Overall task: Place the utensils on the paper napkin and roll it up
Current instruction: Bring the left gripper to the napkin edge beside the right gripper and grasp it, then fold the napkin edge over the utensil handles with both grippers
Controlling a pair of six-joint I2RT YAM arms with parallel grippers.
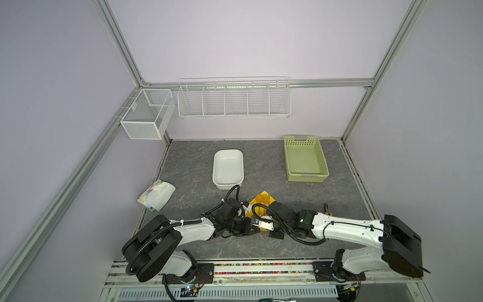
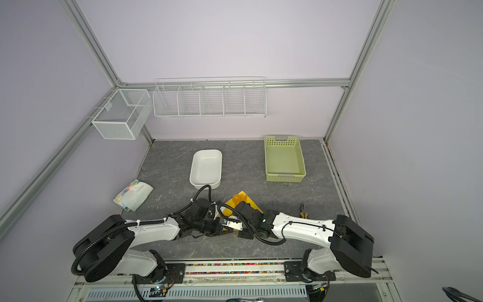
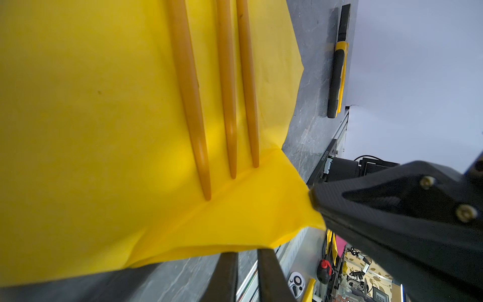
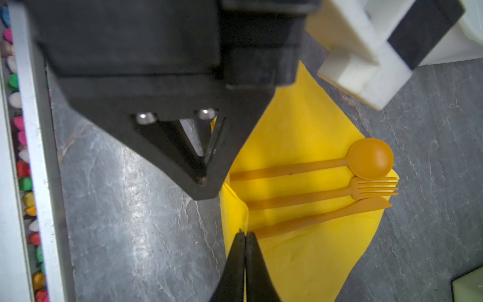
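Note:
I can see my right gripper lies along the napkin's raised edge and crowds my left gripper, so I will back it off, turn it towards the utensils and pinch the napkin's fold point(image 3: 234, 204) by the utensils' handles.
The yellow paper napkin point(image 4: 300, 130) lies on the grey table near the front, between the two arms. On it rest three orange utensils side by side: a spoon point(image 4: 371, 159), a fork point(image 4: 376, 187) and a knife point(image 4: 366, 206). Their handles point(image 3: 190, 104) end at a fold where the near edge is lifted. My right gripper point(image 4: 244, 233) is shut on that raised edge. My left gripper point(image 3: 247, 251) is slightly open at the same edge a little further along, its tips hidden under the paper. In both top views the grippers point(image 1: 253, 228) point(image 1: 266, 225) meet at the napkin's near side and cover most of it.
A white tub point(image 1: 228, 167) stands behind the napkin and a green basket point(image 1: 304, 159) at the back right. A printed white packet point(image 1: 156, 194) lies at the left. Yellow-and-black pliers point(image 1: 328, 209) lie right of the napkin, beside my right arm. Wire baskets hang on the back wall.

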